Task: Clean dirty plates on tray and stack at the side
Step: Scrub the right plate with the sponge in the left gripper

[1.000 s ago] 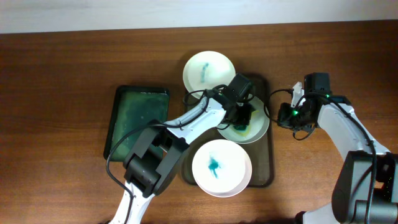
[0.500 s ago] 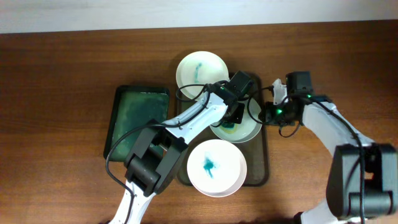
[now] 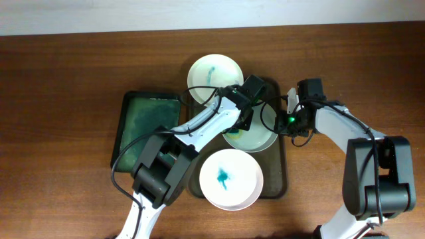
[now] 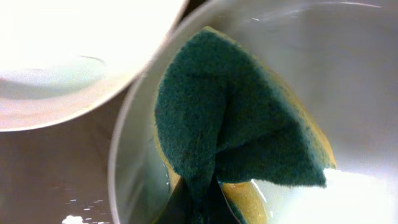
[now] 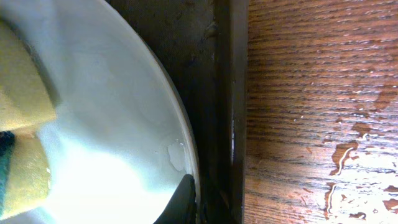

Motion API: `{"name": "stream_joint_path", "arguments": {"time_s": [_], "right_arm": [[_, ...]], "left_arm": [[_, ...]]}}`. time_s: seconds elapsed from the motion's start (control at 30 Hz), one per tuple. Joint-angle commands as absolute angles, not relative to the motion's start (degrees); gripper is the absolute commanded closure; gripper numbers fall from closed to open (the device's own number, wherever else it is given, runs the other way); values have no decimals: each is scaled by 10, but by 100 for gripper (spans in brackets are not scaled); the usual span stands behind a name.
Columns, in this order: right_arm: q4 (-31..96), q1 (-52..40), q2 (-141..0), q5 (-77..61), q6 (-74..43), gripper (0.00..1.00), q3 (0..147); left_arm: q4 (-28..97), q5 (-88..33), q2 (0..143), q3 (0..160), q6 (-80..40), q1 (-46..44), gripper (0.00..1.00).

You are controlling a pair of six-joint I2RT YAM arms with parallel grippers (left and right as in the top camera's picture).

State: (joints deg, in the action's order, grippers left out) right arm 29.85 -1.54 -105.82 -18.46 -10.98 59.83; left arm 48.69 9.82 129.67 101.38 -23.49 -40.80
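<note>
My left gripper has the green and yellow sponge. It will let go of it in the middle of the smaller green tray [image 3: 143, 134].
Three white plates show in the overhead view. The far plate [image 3: 214, 74] has a teal smear and overhangs the far end of the dark tray [image 3: 277, 169]. The near plate [image 3: 231, 178] has a teal smear at its centre. The middle plate [image 3: 262, 138] lies on the tray between them. My left gripper [image 3: 247, 123] is shut on a green and yellow sponge [image 4: 236, 118] that presses onto the middle plate [image 4: 348, 74]. My right gripper [image 3: 285, 121] is at that plate's right rim, one finger [image 5: 180, 202] lying on the rim [image 5: 180, 124], shut on it.
A smaller green tray [image 3: 149, 126] lies left of the dark tray. The dark tray's raised rim [image 5: 227, 93] runs right beside the plate. The wood tabletop [image 5: 311, 93] to the right is wet with droplets. The left arm's cable hangs over the far plate's near edge.
My right gripper has moved left onto the middle plate's right rim. The tray and its plates have shifted a little to the left. The left gripper keeps the sponge on the middle plate.
</note>
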Motion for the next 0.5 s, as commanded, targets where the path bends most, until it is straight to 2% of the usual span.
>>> {"name": "stream_joint_path", "arguments": {"time_s": [0.0,0.13,0.17,0.27,0.47], "right_arm": [[313,-19,-1078,-141,-110,96,590],[313,-19,-1078,-141,-110,96,590],[313,-19,-1078,-142,-110,96,590],[313,-19,-1078,-143,-110,96,590],[319,-19,-1078,-143,-110,96,590]], "left_arm": [[494,161,1313,1010,-224,-386,100],[408,-171,1340,1009,-224,-386,100],[391,-222,1351,1009,-224,-388,100],[356,-294,1359,1009,-224,-398,100],[404,-268,1359,1009,-219,-392,100]]}}
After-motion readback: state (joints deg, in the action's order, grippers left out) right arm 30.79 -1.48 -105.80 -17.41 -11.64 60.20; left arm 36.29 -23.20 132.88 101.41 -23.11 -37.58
